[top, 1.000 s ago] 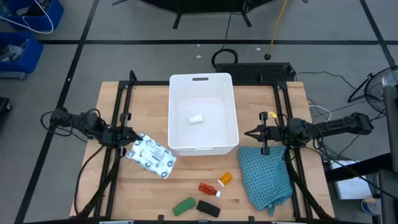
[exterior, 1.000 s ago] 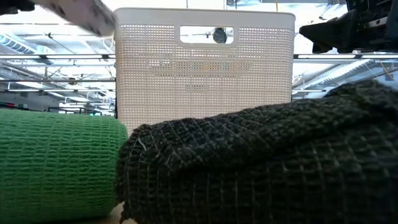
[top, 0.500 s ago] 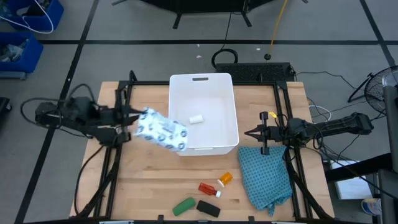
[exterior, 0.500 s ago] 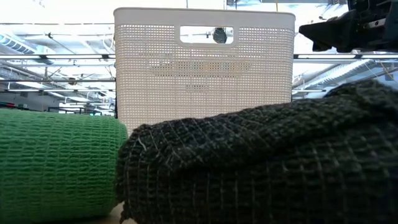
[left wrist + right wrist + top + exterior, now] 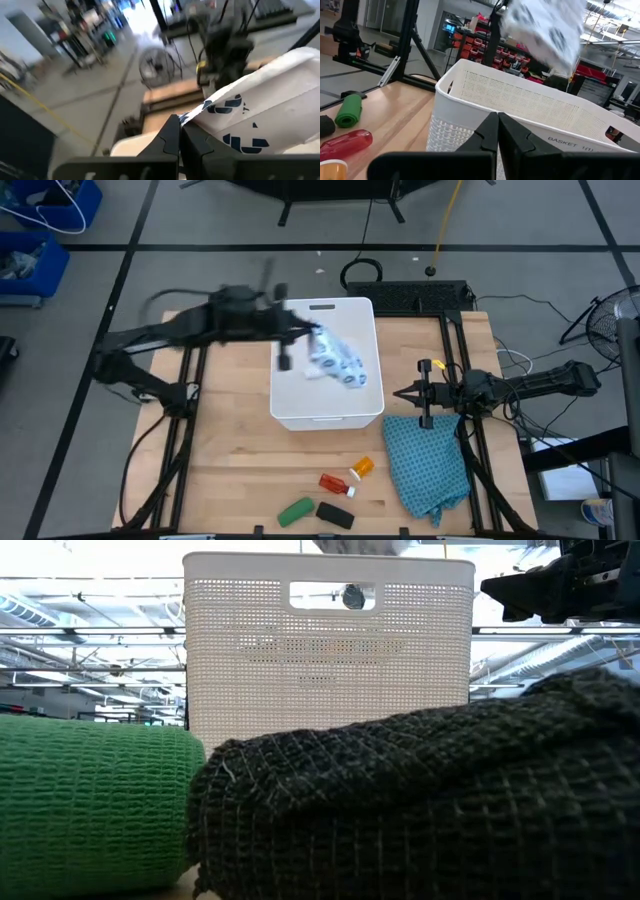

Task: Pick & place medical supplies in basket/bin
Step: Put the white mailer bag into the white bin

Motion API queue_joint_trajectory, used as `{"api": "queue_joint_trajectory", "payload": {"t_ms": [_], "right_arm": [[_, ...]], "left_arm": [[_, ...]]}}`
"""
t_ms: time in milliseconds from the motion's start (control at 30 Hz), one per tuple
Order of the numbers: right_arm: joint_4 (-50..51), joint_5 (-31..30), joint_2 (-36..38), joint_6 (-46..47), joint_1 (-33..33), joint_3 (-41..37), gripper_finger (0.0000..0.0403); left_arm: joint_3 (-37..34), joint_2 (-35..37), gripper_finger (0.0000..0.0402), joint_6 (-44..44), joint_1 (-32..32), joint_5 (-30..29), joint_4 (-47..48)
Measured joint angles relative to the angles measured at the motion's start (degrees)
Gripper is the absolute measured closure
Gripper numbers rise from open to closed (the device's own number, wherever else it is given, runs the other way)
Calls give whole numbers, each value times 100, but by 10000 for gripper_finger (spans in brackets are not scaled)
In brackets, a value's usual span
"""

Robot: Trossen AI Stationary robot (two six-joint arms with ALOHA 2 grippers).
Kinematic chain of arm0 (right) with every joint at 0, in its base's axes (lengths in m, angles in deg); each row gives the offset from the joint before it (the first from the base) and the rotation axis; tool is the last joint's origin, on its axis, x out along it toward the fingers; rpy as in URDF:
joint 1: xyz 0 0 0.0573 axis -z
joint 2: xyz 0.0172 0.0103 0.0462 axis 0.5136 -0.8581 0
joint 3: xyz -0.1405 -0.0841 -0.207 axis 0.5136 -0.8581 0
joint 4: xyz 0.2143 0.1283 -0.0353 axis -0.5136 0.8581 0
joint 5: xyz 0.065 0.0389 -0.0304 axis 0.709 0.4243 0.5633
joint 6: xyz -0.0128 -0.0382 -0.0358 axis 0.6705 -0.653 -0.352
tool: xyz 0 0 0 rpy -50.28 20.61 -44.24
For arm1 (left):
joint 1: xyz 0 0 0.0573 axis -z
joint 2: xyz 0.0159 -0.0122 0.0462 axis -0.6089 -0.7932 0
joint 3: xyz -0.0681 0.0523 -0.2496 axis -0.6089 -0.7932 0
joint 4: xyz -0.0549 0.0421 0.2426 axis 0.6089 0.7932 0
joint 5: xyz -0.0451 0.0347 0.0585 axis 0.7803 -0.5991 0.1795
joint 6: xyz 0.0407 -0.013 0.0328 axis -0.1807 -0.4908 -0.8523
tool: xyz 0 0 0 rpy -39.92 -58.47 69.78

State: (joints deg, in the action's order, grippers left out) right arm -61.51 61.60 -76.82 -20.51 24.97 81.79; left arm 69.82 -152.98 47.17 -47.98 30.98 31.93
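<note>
Next, my left gripper lets go of the white printed packet on the bottom of the white tub, close to its near side (image 5: 329, 382).
My left gripper (image 5: 312, 343) is shut on the white printed packet (image 5: 338, 362) and carries it in the air over the white tub (image 5: 328, 416), which sits at mid-table. Motion blurs both. The small white cylinder in the tub does not show beneath the packet. On the near part of the table lie the orange vial (image 5: 362, 467), the red tube with white cap (image 5: 335, 483), the green oblong (image 5: 295, 511) and the black oblong (image 5: 336, 515). My right gripper (image 5: 398, 394) is shut and empty, just right of the tub. My left gripper pinches the packet between its two fingers at one end (image 5: 192, 116). It reaches in from the table's left. The packet is lifted clear above the tub's inside and stretches away from the fingertips toward the table's right.
A teal checked cloth (image 5: 428, 465) lies crumpled on the table's right near part, below my right gripper. A black metal frame runs along both sides of the table. A black box with cables sits behind the tub's far right corner.
My left arm has swung up from the table's left part, toward the right and far side. It carried the packet clear of the table, over the tub's left rim, to above the tub's inside. The gripper stayed shut on it.
</note>
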Motion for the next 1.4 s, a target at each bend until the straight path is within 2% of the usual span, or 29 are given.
{"api": "queue_joint_trajectory", "payload": {"t_ms": [200, 400, 800, 1167, 1267, 1400], "right_arm": [[69, 13, 0, 61, 0, 0, 403], [259, 20, -2, 79, 0, 0, 403], [304, 22, -2, 209, 0, 0, 403], [349, 24, -4, 300, 0, 0, 403], [352, 24, -3, 339, 0, 0, 403], [369, 26, -2, 339, 0, 0, 403]], "left_arm": [[615, -1122, 401, -105, -413, -5, 716], [637, -1805, 401, -41, -723, 172, 734], [633, -3096, 401, -17, -874, 400, 844], [633, -3358, 394, 85, -874, 696, 1144], [628, -3215, 367, 66, -835, 694, 1224], [626, -2819, 312, 82, -755, 690, 1346]]}}
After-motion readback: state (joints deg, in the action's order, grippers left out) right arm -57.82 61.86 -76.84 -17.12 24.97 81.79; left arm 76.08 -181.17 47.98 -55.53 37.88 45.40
